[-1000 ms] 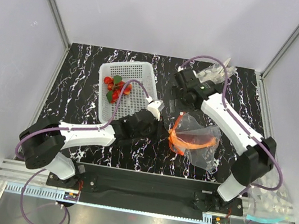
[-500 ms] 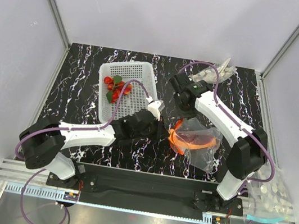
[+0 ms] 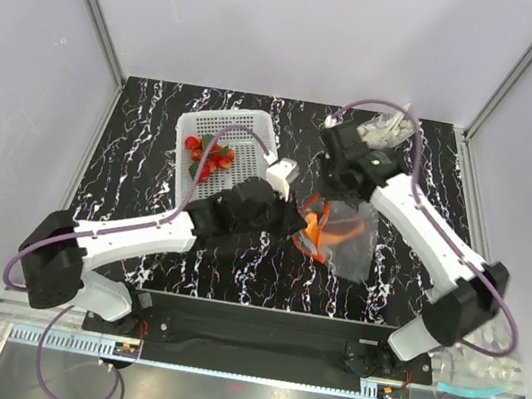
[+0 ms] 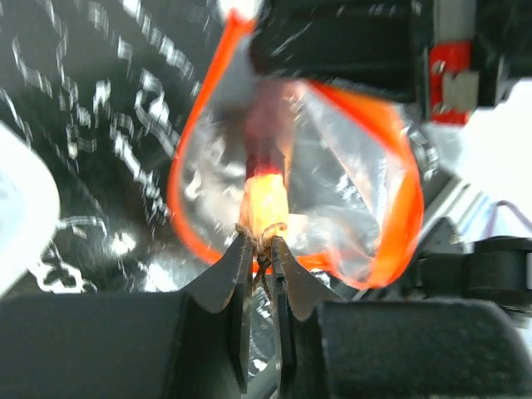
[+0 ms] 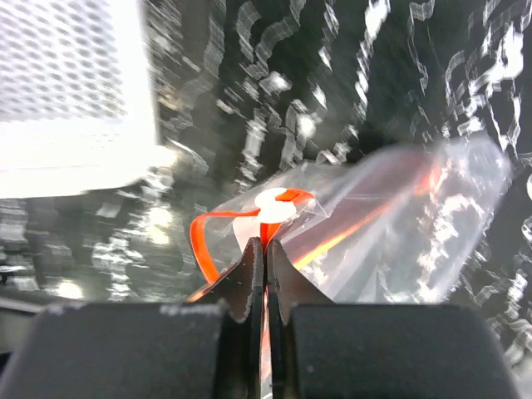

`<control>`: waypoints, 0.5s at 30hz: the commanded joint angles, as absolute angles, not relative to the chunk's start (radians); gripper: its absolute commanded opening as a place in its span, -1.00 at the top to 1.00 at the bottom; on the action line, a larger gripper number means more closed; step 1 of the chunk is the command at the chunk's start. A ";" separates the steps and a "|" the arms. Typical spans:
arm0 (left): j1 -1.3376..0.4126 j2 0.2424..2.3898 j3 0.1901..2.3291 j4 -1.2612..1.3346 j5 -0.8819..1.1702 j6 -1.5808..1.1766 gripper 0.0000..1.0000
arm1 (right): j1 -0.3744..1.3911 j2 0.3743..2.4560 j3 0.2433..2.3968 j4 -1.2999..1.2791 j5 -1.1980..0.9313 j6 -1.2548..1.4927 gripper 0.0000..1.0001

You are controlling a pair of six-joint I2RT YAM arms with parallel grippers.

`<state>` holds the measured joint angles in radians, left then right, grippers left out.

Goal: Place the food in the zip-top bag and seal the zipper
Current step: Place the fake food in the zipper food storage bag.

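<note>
The food's tied end sticks out over the bag's loose orange zipper. Next, my left gripper lets go of the food and takes the zipper [image 4: 378, 270] beside it.
The zip-top bag [image 3: 350, 243] is held up between both grippers right of the table's middle, its mouth spread into a loop. My left gripper [image 3: 294, 216] [image 4: 262, 243] is shut on the stringy tip of the orange food in the bag [image 4: 179, 183]. My right gripper [image 3: 330, 196] [image 5: 265, 245] is shut on the far lip of the zipper [image 5: 204, 237]. The orange food stands just beyond the left fingertips inside the loop. Other food [image 3: 207, 155], red pieces with green leaves, lies in the white basket [image 3: 244, 115].
The white basket [image 5: 75, 83] stands just left of the bag, close to the left arm's forearm. A greyish clear plastic wad [image 3: 383, 132] lies at the back right behind the right wrist. More clear plastic [image 3: 479, 355] lies off the table's right front corner.
The right gripper has shut on the zipper. The left arm has risen. The bag has been drawn up from lying flat, and its mouth has spread.
</note>
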<state>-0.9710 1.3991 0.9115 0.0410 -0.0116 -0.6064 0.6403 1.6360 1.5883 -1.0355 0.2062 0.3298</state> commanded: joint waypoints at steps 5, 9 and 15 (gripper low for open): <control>-0.968 1.217 1.157 -0.182 -0.119 -0.460 0.75 | 0.632 1.365 1.574 -0.804 0.077 0.489 1.00; -0.962 1.148 1.172 -0.235 -0.169 -0.417 0.75 | 0.556 1.266 1.433 -0.668 0.002 0.580 1.00; -0.962 1.150 1.183 -0.244 -0.095 -0.362 0.76 | 0.480 1.169 1.100 -0.328 -0.215 0.753 1.00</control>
<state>-0.9646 1.1301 1.1473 -0.2379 -0.1249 -0.4175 0.4896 1.1610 1.1912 -0.5316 -0.0853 0.6357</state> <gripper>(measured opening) 0.125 0.012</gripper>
